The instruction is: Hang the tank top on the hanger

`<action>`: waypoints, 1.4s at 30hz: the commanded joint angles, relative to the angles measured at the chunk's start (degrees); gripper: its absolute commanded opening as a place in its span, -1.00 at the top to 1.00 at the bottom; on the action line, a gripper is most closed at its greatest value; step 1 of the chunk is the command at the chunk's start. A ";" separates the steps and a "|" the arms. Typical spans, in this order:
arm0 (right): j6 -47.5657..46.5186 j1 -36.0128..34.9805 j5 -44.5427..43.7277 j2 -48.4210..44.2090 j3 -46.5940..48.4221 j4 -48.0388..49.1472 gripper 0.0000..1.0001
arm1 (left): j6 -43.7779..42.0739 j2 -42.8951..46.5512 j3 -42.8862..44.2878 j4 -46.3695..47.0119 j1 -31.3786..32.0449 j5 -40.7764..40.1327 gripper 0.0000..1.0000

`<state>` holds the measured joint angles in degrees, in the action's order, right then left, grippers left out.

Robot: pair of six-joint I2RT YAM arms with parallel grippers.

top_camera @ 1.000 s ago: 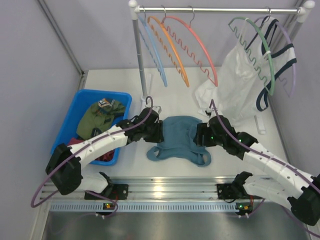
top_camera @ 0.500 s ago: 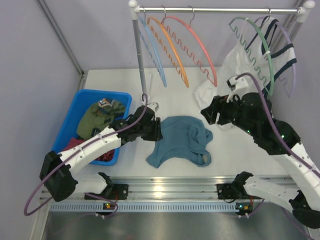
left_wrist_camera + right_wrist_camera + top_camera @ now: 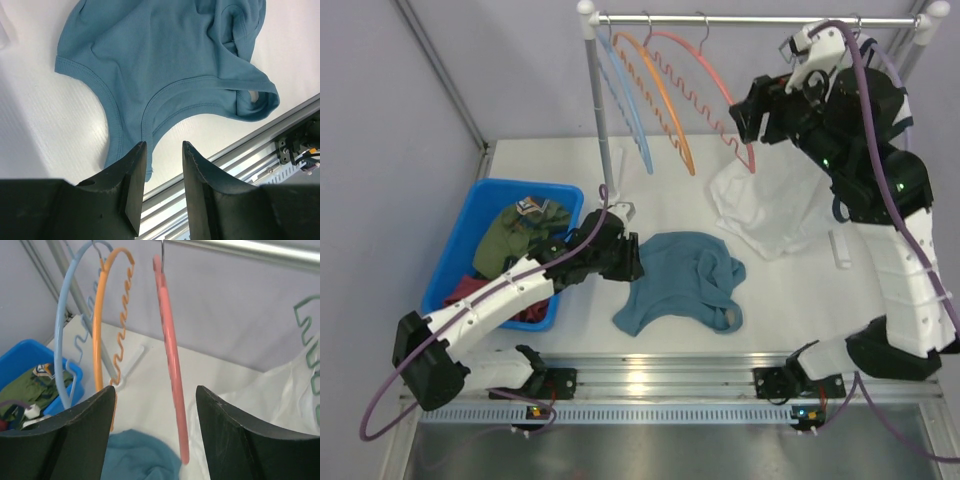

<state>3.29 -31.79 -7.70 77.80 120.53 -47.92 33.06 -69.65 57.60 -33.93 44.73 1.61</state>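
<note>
The robot's right gripper needs to close on the salmon hanger's near sloping arm (image 3: 726, 94) (image 3: 173, 370), between the hanger's hook and its low near end.
The teal tank top (image 3: 675, 275) lies on the white table, its right side bunched and folded over. It also shows in the left wrist view (image 3: 165, 55) and in the right wrist view (image 3: 135, 455). My left gripper (image 3: 636, 262) sits low at its left edge, open with a narrow gap (image 3: 162, 146). A strap end lies beside the left fingertip and nothing is between the jaws. The salmon hanger (image 3: 720, 95) hangs on the rail. My right gripper (image 3: 742, 118) is raised beside it, partly open and empty (image 3: 155, 390). The hanger (image 3: 172, 360) hangs just beyond the fingers.
An orange hanger (image 3: 665, 100) and a light blue hanger (image 3: 630, 110) hang left of the salmon one, next to the rack pole (image 3: 598, 110). A white navy-trimmed top (image 3: 785, 190) hangs on a purple hanger at right. A blue bin (image 3: 480, 215) holds an olive garment (image 3: 525, 232).
My right gripper let go of the tank top and rose up and back to the salmon hanger. The top's right side folded over. My left gripper stayed at the left edge.
</note>
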 commanded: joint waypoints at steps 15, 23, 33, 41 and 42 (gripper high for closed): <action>-6.19 9.03 19.13 17.65 12.63 -0.07 -0.17 | -1.77 3.03 1.20 0.01 0.01 0.50 0.20; -7.07 8.59 17.46 18.44 10.87 -1.21 -0.02 | -1.59 2.68 1.11 0.18 0.01 0.24 0.20; -7.77 8.15 15.53 20.02 11.48 -1.74 0.03 | -1.42 2.50 1.11 -0.25 0.01 0.15 0.20; -8.39 7.62 13.77 20.55 11.48 -2.18 0.06 | -1.33 2.32 0.84 -0.26 0.01 -0.03 0.20; -8.47 7.62 13.42 20.55 11.48 -2.18 0.06 | -1.24 2.41 0.84 -0.26 0.01 -0.02 0.20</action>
<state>-4.05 -23.73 7.16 98.17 131.61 -50.22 31.79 -68.07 57.89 -34.33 44.73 1.87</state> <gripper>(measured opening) 0.473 0.401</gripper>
